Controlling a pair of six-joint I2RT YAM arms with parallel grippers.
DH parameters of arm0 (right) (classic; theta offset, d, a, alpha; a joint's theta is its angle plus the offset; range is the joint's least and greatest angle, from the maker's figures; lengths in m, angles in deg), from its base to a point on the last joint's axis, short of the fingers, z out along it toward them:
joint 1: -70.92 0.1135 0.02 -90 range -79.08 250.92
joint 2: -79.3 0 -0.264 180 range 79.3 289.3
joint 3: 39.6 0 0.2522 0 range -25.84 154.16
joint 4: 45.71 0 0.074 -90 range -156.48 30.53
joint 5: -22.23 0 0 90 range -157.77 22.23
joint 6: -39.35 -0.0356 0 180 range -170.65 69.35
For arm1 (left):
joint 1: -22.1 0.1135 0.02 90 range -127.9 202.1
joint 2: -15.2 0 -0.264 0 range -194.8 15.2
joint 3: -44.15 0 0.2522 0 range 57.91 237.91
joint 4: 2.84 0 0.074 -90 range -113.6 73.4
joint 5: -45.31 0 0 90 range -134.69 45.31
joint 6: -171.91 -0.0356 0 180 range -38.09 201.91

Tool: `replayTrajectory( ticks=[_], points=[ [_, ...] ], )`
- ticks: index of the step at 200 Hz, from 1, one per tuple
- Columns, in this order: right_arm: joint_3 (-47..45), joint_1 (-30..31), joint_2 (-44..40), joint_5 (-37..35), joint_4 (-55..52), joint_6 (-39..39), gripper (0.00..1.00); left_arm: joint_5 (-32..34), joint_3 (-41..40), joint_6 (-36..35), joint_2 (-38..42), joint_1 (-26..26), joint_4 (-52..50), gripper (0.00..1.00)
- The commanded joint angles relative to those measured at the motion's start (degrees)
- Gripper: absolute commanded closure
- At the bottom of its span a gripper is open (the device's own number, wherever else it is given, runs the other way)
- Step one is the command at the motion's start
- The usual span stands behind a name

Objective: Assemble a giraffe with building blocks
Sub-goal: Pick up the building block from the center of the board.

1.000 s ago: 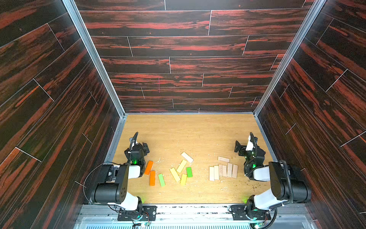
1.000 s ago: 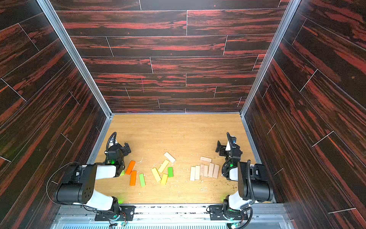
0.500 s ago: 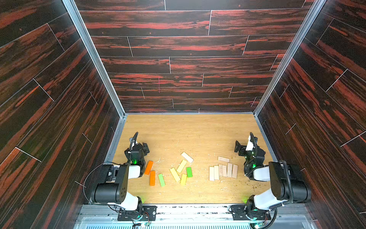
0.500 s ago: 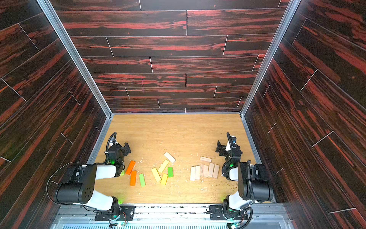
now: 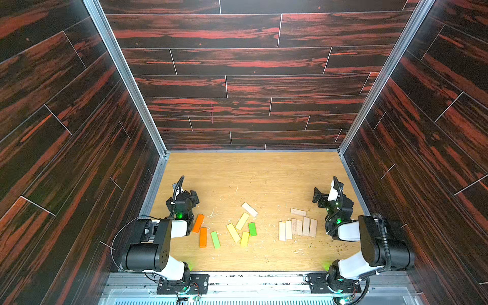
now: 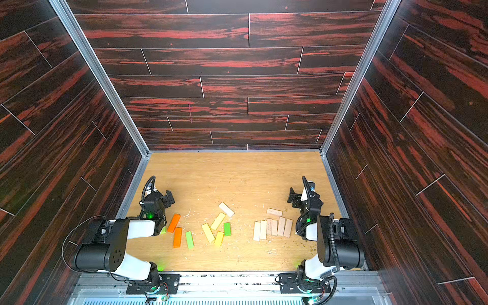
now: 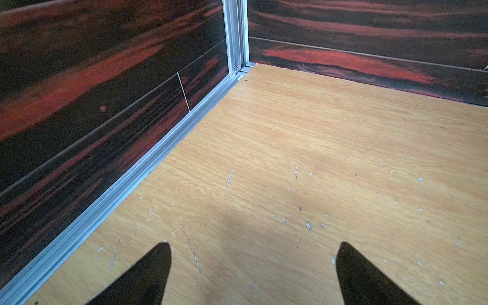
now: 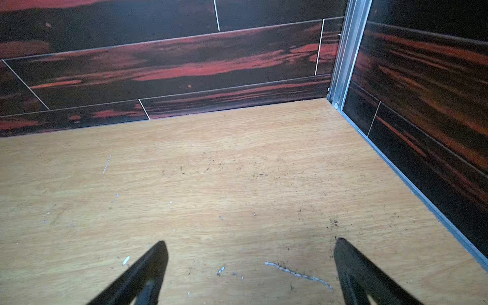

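Note:
My right gripper is going to close on the short ends (image 5: 305,213) of the pale plank that lies crosswise just behind the row of pale planks.
The building blocks lie flat near the table's front in both top views. At the left are two orange planks (image 5: 198,223) (image 6: 177,237) and a green one (image 5: 215,239). Yellow planks (image 5: 242,221), another green one (image 5: 252,229) and a pale one (image 5: 249,209) lie mid-table. A row of pale planks (image 5: 297,228) (image 6: 272,227) lies at the right. My left gripper (image 5: 194,196) (image 7: 253,248) is open over bare wood, behind the orange planks. My right gripper (image 5: 318,195) (image 8: 249,245) is also open over bare wood, behind the pale row. Neither wrist view shows any block.
Dark red-streaked wall panels (image 5: 237,87) with aluminium corner rails (image 7: 235,37) close in the wooden table (image 5: 250,174) on three sides. Both arm bases (image 5: 182,282) are bolted along the front edge. The tabletop carries scratches and crumbs (image 8: 298,274).

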Motion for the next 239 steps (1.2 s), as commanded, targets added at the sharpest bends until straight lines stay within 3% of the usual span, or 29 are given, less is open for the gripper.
replayTrajectory(
  ticks=[1,11,21,29,37,51,63,100,151,193,202,239],
  points=[
    [0.3,-0.6,0.6,1.6,2.4,-0.4,0.02,0.7,1.1,-3.6,1.7,-0.5,4.8,0.0],
    [-1.1,-0.1,-2.3,1.2,3.2,0.5,0.04,1.0,4.6,-3.6,8.0,-1.5,-10.2,0.02],
    [-0.2,2.3,-7.2,-5.4,-2.7,1.4,0.06,1.4,9.9,0.2,13.8,-1.7,-24.8,0.05],
    [4.4,4.4,-11.4,-12.9,-14.4,-0.2,0.07,0.9,12.9,2.0,16.9,-1.7,-30.7,0.08],
    [12.3,4.5,-14.3,-17.6,-32.6,-9.1,0.07,-0.1,15.3,4.1,19.5,-1.8,-35.7,0.1],
    [26.0,4.7,-14.8,-15.8,-57.9,-18.9,0.09,-1.0,20.2,8.2,22.3,-1.9,-45.1,0.11],
    [32.2,6.4,-14.3,-14.0,-67.5,-22.2,0.09,-2.5,24.3,10.8,23.2,-1.9,-53.4,0.12],
    [46.5,19.4,-13.3,-19.1,-91.4,-26.4,0.09,-13.0,31.8,13.5,24.9,-2.3,-75.5,0.14],
    [48.0,33.0,-13.3,-16.6,-100.7,-31.4,0.09,-20.8,26.6,14.6,35.4,-4.0,-84.1,0.13],
    [43.8,33.0,-13.4,-10.8,-101.5,-33.8,0.08,-26.6,23.3,17.0,38.6,-5.4,-83.4,0.11],
    [43.3,32.6,-13.0,-9.8,-101.9,-34.0,0.07,-27.9,22.7,17.7,38.0,-6.2,-82.6,0.02],
    [40.2,26.7,-12.0,-3.0,-101.1,-34.3,0.05,-27.8,22.2,19.2,34.0,-12.4,-80.0,0.0]
  ],
)
